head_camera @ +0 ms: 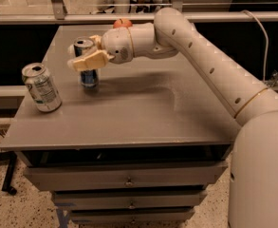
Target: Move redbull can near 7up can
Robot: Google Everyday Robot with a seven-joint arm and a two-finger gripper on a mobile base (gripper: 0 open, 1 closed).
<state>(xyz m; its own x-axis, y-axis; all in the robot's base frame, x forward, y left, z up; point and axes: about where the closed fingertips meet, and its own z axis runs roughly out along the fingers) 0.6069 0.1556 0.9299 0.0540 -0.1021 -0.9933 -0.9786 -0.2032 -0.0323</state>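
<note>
Next, my gripper releases the redbull can on the grey cabinet top close beside the 7up can (75, 95), so that it is almost touching it. The redbull can is upright, at or just above the surface.
The redbull can (88, 76), slim and blue-and-silver with a silver top, stands upright left of the middle of the grey cabinet top (143, 113). My gripper (86, 57) is shut on the redbull can, its cream fingers (89, 61) across the can's upper half. The can's base is at or just above the surface; I cannot tell if it touches. The 7up can (41, 87), wider and silvery-white with green markings, stands upright near the left edge, about a can's width left of the redbull can.
An orange-red round object (122, 22) shows behind my wrist at the back of the top. The cabinet has drawers (129, 178) below its front edge. A metal railing (129, 17) runs behind the cabinet.
</note>
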